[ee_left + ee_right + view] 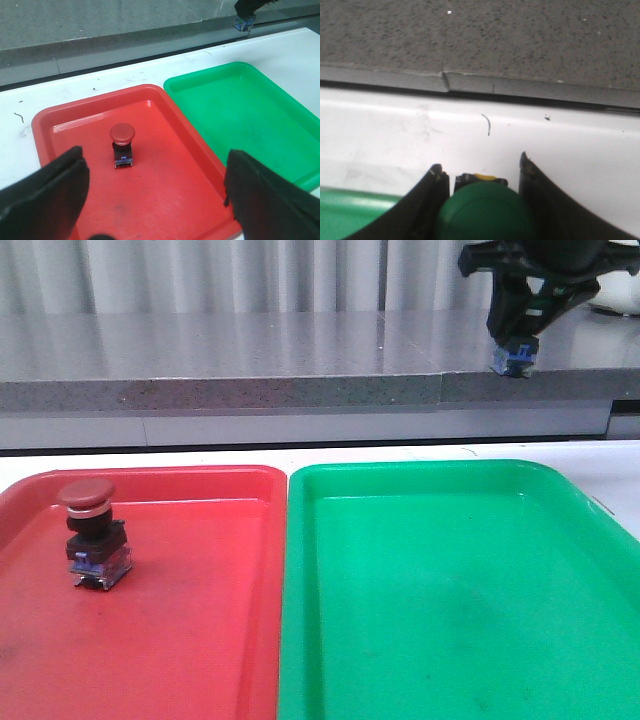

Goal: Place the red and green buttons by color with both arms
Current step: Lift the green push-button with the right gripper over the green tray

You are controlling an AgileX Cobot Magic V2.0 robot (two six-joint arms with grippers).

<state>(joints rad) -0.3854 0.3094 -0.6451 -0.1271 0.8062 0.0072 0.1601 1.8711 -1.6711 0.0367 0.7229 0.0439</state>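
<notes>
Next, I set the green button, now high above the tray's far edge, on the middle of the green tray's far half (485, 585) with my right gripper.
The red button (88, 530) stands upright in the red tray (180, 640), near its left far part; it also shows in the left wrist view (122, 145). My left gripper (155, 200) is open and empty above the near part of the red tray, its fingers (45, 195) wide apart. My right gripper (520, 340) is high at the back right, above the far edge of the green tray (450, 590), shut on the green button (485, 212). Only the button's blue-clear base (514, 360) shows in the front view.
The two trays lie side by side on the white table (100, 85), red left, green right (245, 110). A grey speckled ledge (250, 350) runs along the back. The green tray's inside holds nothing.
</notes>
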